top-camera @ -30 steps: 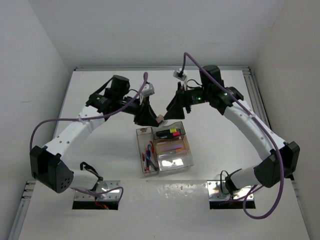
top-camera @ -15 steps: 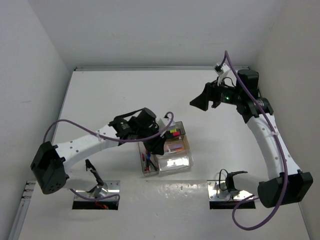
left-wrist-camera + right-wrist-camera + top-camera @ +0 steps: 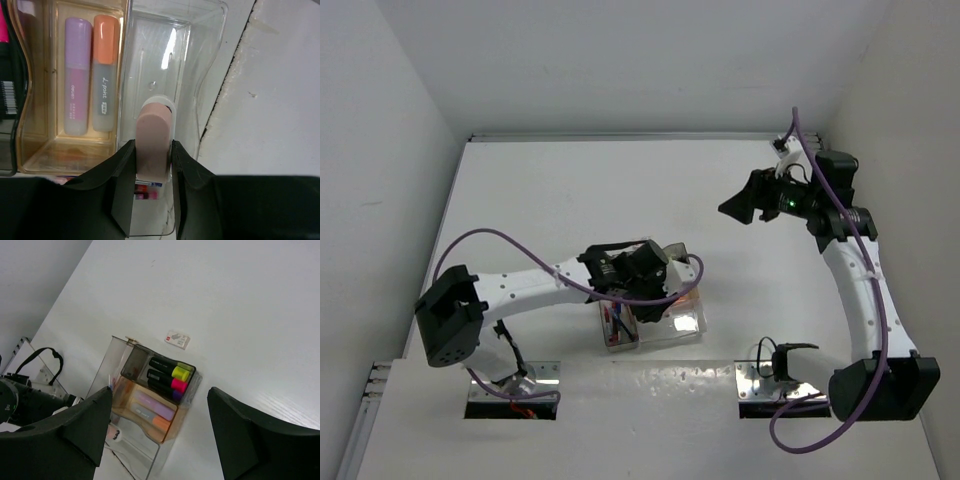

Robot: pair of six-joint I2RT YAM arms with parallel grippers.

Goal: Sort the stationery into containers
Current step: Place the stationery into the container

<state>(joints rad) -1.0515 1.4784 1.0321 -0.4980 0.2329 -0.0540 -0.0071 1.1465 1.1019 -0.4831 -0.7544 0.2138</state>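
The left gripper will place the pale pink eraser in the clear tray's half (image 3: pixel 658 328) (image 3: pixel 155 152) that is nearest the red and blue pens. The eraser is held over the clear tray now.
My left gripper (image 3: pixel 153 150) is shut on a pale pink eraser (image 3: pixel 154 135) and holds it over the clear tray (image 3: pixel 200 75), its rounded end pointing down into it. In the top view the left gripper (image 3: pixel 655 290) covers the containers (image 3: pixel 685 320). The amber tray (image 3: pixel 50 150) holds a purple highlighter (image 3: pixel 77 75) and an orange highlighter (image 3: pixel 105 75). My right gripper (image 3: pixel 740 205) hangs open and empty, high at the back right. Its wrist view shows the grey tray (image 3: pixel 135 365) with yellow, pink and purple highlighters (image 3: pixel 172 377), and a white eraser (image 3: pixel 177 339) on the table beyond it.
A long narrow tray (image 3: pixel 615 325) with red and blue pens lies on the left of the cluster. White walls close the table at the back and both sides. A dark seam (image 3: pixel 230 75) in the tabletop runs just in front of the clear tray.
My left arm swung from behind the trays to over the clear tray, carrying the pink eraser. My right arm pulled away to the back right and rose.
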